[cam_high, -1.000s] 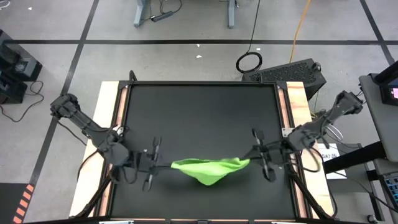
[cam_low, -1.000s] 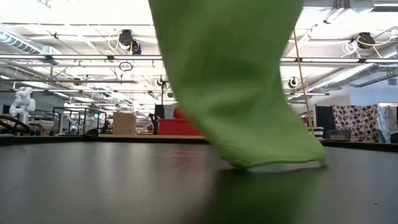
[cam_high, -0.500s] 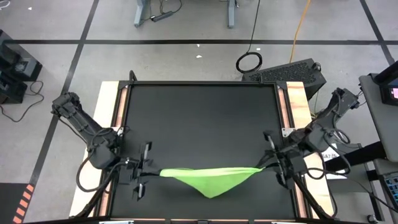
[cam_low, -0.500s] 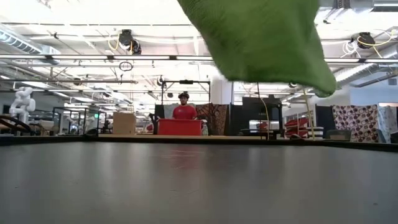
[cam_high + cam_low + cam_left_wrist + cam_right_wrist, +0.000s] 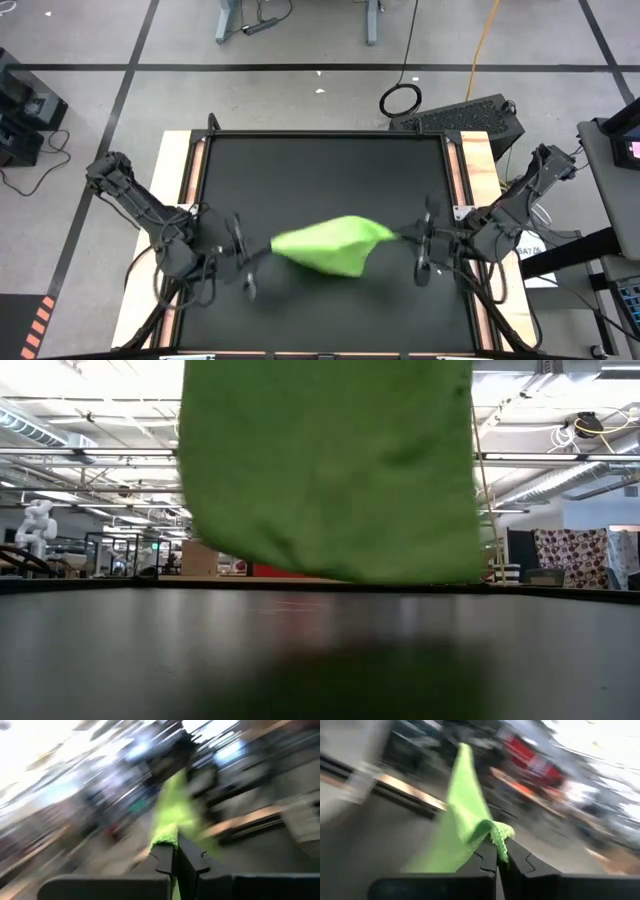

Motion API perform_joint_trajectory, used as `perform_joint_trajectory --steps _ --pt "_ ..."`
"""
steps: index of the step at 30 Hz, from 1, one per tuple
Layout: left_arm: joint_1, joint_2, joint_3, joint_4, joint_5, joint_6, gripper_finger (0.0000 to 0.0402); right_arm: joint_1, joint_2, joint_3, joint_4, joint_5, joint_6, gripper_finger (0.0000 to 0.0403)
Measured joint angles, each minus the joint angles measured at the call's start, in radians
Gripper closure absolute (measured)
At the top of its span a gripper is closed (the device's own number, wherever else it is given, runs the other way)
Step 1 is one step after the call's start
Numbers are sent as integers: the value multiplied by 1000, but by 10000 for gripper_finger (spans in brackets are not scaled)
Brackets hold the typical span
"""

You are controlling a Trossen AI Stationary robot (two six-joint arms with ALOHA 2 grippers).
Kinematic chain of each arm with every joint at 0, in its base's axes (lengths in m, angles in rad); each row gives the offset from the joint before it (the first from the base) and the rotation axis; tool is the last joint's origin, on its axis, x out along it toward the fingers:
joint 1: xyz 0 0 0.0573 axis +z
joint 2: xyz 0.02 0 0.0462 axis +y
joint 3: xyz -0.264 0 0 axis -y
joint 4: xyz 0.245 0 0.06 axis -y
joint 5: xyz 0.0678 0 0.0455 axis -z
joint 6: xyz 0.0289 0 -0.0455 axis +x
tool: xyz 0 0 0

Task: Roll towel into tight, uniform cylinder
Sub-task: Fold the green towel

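The lime-green towel, still in the air above the mat, will be released, laid flat by my left gripper on the middle of the black mat (image 5: pixel 329 245).
The lime-green towel (image 5: pixel 328 245) hangs in the air above the black mat (image 5: pixel 320 170), held between my two grippers. In the low view the towel (image 5: pixel 325 470) fills the upper middle, and its lower edge is clear of the mat. My left gripper (image 5: pixel 262 250) is shut on the towel's left end. My right gripper (image 5: pixel 402 238) is shut on its right end. Both wrist views show the towel running away from the shut fingers. My left gripper pinches the towel's left corner (image 5: pixel 165 839) between its two fingers, coming level from the table's left. The towel is lifted clear of the mat. My right gripper pinches the towel's right corner (image 5: pixel 496 834) between its two fingers, coming level from the table's right; a small folded tip sticks out past the fingers. The cloth hangs between the two holds.
Wooden strips run along the mat's left side (image 5: pixel 175 200) and right side (image 5: pixel 478 170). A black case (image 5: pixel 465 118) and a cable coil (image 5: pixel 400 98) lie on the floor beyond the far right corner.
Both grippers first went apart and toward the table's near edge, lifting the towel clear of the mat and drawing its top edge taut. Then they came back toward the far edge and nearer each other, and the towel swung up and away from the near edge, bunched and slack.
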Motion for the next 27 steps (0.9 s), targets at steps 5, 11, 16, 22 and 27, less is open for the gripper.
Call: perform_joint_trajectory --steps 5,11,16,22,27 --pt "-2 0 1 30 350 -1 392 2 -2 37 0 -373 76 402" --pt "-18 0 23 16 373 -9 391 24 -1 76 -48 -420 78 403" --pt "-47 1 29 5 415 -28 391 49 1 81 -83 -455 111 403" --pt "-10 11 31 -90 98 -155 391 14 7 81 -266 -181 204 403" --pt "144 87 31 -339 -80 -377 391 -141 66 81 -506 -88 385 403"
